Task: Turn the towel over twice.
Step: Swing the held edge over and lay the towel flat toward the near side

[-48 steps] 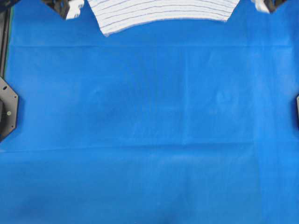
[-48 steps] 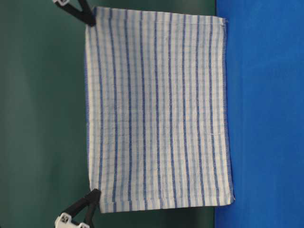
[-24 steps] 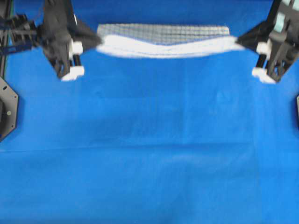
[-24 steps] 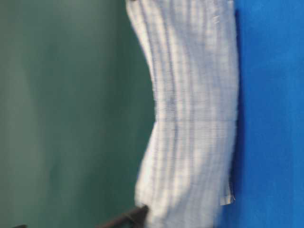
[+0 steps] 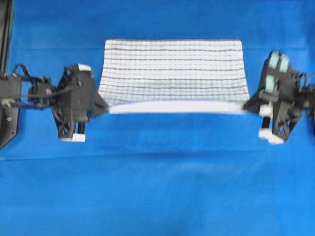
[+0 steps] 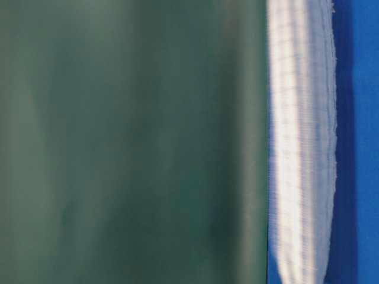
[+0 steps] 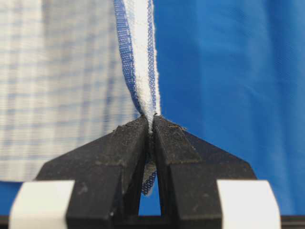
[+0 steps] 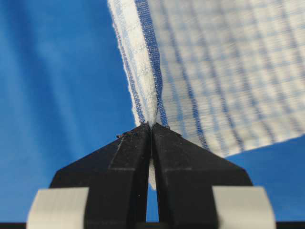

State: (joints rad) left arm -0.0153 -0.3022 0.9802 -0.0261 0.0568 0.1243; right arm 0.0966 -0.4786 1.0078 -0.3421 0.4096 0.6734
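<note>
Next, my right gripper lets go of the towel's corner on the bare blue tablecloth (image 5: 240, 158) in front of the lifted edge.
The towel (image 5: 172, 69), white with thin blue stripes and a faint check grid, is stretched between both grippers over the blue cloth, its far edge lying on the table and its near edge lifted. My left gripper (image 5: 104, 106) is shut on the near left corner; in the left wrist view the black fingers (image 7: 119, 157) pinch the towel's hem (image 7: 140, 71). My right gripper (image 5: 247, 105) is shut on the near right corner, with the towel's hem (image 8: 143, 71) running up from the closed fingertips (image 8: 181, 162). From table level the towel (image 6: 302, 148) appears as a blurred low band.
The blue tablecloth (image 5: 157, 187) covers the whole table, with free room in front of the towel. A black arm base (image 5: 7, 123) sits at the left edge. A dark green backdrop (image 6: 130, 142) stands behind the table.
Both grippers have swept the towel from hanging upright at the far edge towards the table's front and down. It has gone from a hanging sheet to lying nearly flat.
</note>
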